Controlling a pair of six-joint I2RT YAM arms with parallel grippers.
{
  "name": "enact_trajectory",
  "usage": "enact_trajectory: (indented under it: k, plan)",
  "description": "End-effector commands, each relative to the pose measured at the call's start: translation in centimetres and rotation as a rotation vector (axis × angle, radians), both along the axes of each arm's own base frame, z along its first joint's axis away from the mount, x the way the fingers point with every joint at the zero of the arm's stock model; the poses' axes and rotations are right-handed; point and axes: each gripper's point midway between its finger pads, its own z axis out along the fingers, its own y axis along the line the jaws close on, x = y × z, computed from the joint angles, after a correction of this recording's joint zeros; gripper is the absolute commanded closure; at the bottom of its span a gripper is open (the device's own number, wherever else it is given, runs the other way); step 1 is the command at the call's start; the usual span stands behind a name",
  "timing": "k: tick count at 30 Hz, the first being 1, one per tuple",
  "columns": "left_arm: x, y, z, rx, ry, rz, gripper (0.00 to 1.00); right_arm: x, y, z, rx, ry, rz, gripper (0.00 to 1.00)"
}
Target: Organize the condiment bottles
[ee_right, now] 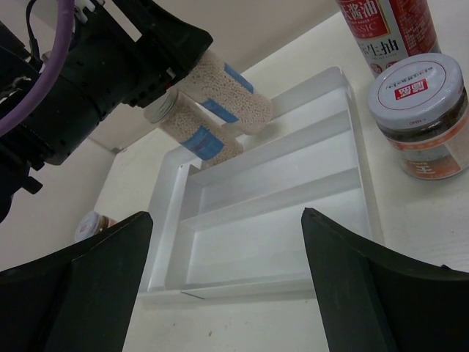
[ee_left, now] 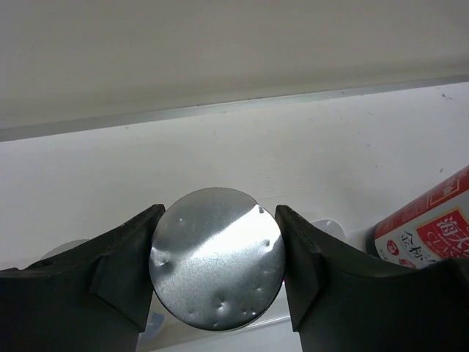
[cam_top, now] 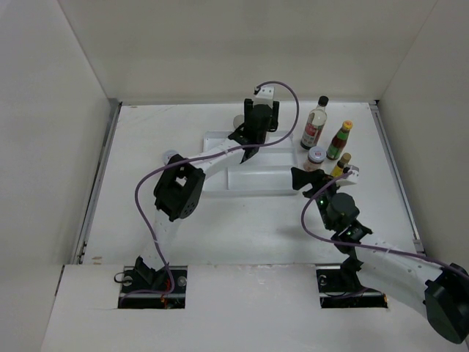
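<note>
Next, my left gripper lets go of the grey-lidded shaker in the white tray's far compartment (cam_top: 262, 136) (ee_left: 218, 297), next to the second shaker.
My left gripper (ee_left: 218, 270) is shut on the dented silver lid (ee_left: 216, 249) of a pale shaker (ee_right: 231, 86), held upright over the far end of the white divided tray (cam_top: 253, 181). In the top view this gripper (cam_top: 248, 133) is above the tray's back. A second shaker (ee_right: 192, 129) stands just left of it in the far compartment. My right gripper (ee_right: 226, 213) is open and empty, facing the tray's near right side (cam_top: 304, 180). Right of the tray stand the black-capped red-label bottle (cam_top: 315, 125), the yellow-capped red-green bottle (cam_top: 339, 141), the pink-lidded jar (cam_top: 316, 156) and the small yellow bottle (cam_top: 339, 166).
A small grey-lidded container (cam_top: 171, 156) stands on the table left of the tray. The tray's two nearer compartments (ee_right: 278, 220) hold nothing. White walls close in the table at the back and both sides. The left arm's purple cable (cam_top: 146, 198) loops over the table.
</note>
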Motion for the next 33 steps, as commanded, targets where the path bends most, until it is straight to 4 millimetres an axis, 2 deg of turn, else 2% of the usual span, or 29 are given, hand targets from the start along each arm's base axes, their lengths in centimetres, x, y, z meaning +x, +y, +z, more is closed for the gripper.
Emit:
enact_trajectory:
  k: [1,10,16,27,33]
  plan:
    - [0.9,0.3,6.0,-0.126,-0.146,0.007,0.58,0.4,-0.2,1.2,0.037,-0.029,-0.016,0.11]
    - [1.2,-0.1,1.5,-0.070,-0.075,-0.005,0.58,0.4,-0.2,1.2,0.034,-0.028,-0.015,0.11]
    - [1.0,-0.5,-0.4,-0.049,-0.048,-0.011,0.57,0.4,-0.2,1.2,0.037,-0.028,-0.015,0.11]
    - [-1.8,0.1,1.9,-0.046,-0.047,-0.015,0.59,0.4,-0.2,1.2,0.038,-0.028,-0.010,0.11]
    - [-2.2,0.9,2.2,-0.046,-0.054,0.013,0.59,0.4,-0.1,1.2,0.041,-0.027,-0.007,0.11]
